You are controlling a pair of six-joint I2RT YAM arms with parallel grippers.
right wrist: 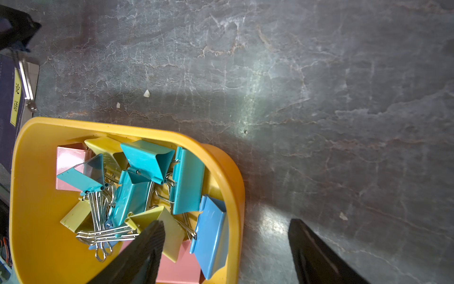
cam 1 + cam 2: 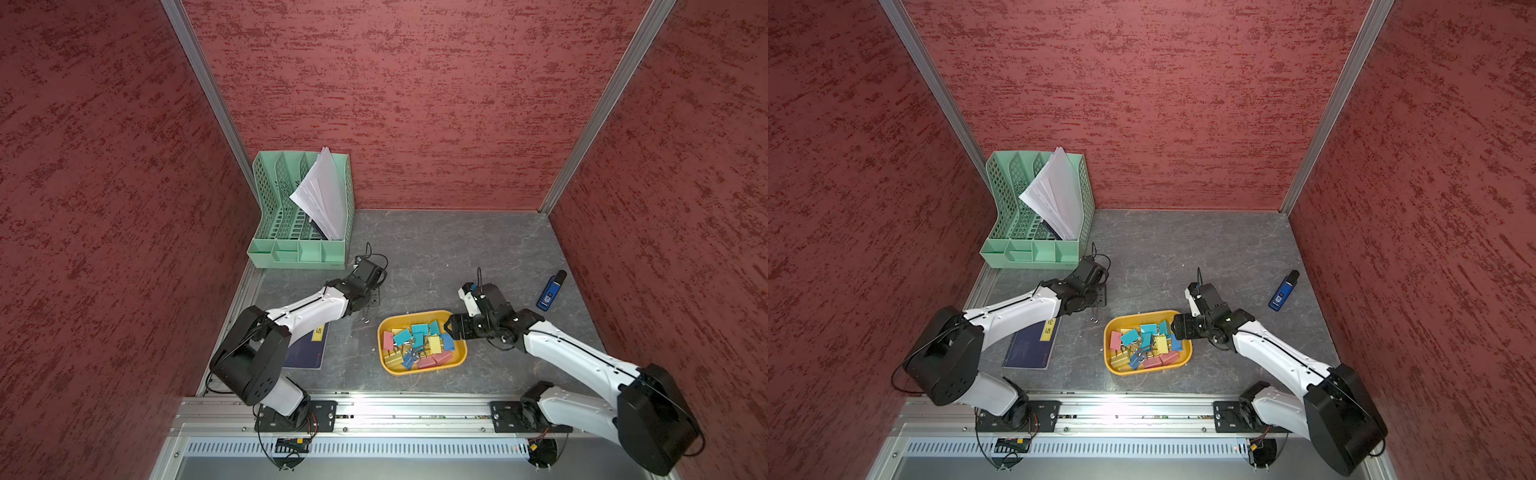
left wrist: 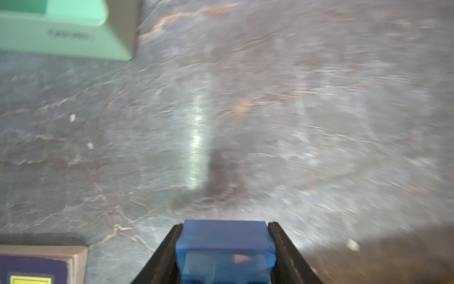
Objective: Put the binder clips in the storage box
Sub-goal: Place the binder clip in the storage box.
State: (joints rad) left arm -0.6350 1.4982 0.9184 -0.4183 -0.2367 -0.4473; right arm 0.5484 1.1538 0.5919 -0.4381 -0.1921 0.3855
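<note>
The blue binder clip, now hanging beside the storage box, will be released by my left gripper on the teal clip [image 2: 417, 327] near the middle of the storage box's back rim.
My left gripper [image 3: 226, 226] is shut on a blue binder clip [image 3: 224, 246], whose body fills the gap between the black fingers. In a top view this gripper [image 2: 366, 308] hangs left of the storage box, and only the clip's silver wire handles [image 2: 365, 319] show below it. The storage box [image 2: 419, 371], a shallow yellow-orange tub, holds several binder clips [image 2: 419, 338] in teal, yellow, pink and blue. My right gripper [image 1: 226, 222] stands open over the box's right rim [image 1: 235, 186], one finger above the clips [image 1: 147, 157], the other over bare table.
A mint-green file organizer [image 2: 299, 216] with white papers stands at the back left. A dark notebook [image 2: 305, 351] lies under the left arm. A long blue bottle [image 2: 550, 291] lies at the right. Red walls close three sides.
</note>
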